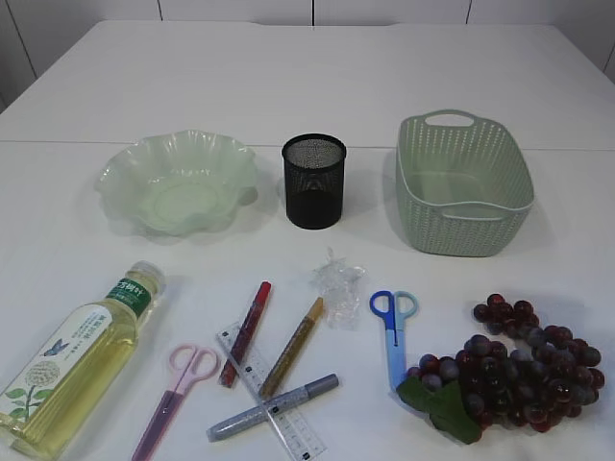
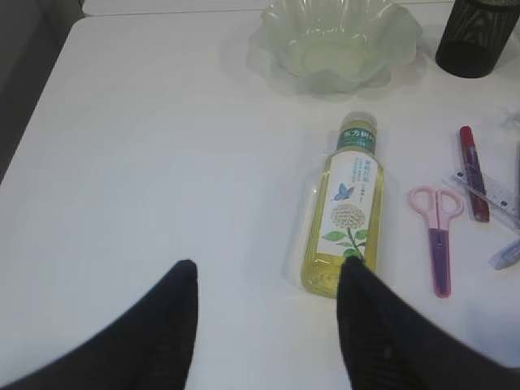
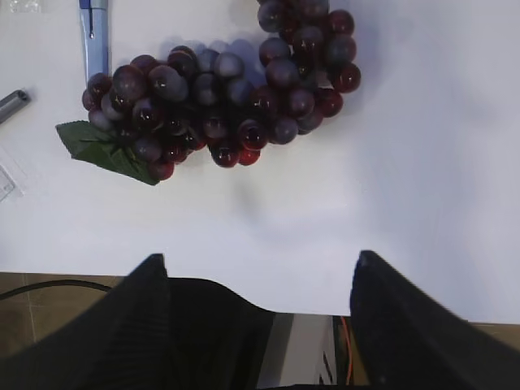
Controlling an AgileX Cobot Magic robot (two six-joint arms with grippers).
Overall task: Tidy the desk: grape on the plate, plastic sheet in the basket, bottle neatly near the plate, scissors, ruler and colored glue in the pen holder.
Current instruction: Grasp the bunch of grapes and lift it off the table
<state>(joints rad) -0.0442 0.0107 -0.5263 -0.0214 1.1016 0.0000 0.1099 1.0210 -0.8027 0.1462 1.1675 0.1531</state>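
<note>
My right gripper needs to close around the narrow end (image 1: 541, 337) (image 3: 283, 13) of the bunch of dark grapes, which is the end pointing toward the green woven basket.
A bunch of dark grapes (image 1: 519, 370) (image 3: 227, 89) lies at the front right, just ahead of my open, empty right gripper (image 3: 260, 260) over the table's front edge. The bottle (image 1: 82, 360) (image 2: 345, 211) of yellow liquid lies on its side at the front left; my partly open left gripper (image 2: 268, 272) hangs just in front of its base and to the left, right fingertip (image 2: 351, 268) over it. Between them lie pink scissors (image 1: 178, 384), blue scissors (image 1: 394, 327), a clear ruler (image 1: 269, 389), red (image 1: 245, 331), gold (image 1: 291, 346) and silver (image 1: 274, 408) glue pens and a crumpled plastic sheet (image 1: 336, 283).
Across the back stand the pale green wavy plate (image 1: 178, 182) (image 2: 341, 41), the black mesh pen holder (image 1: 313, 181) (image 2: 479, 36) and the green woven basket (image 1: 461, 182). Neither arm shows in the exterior view.
</note>
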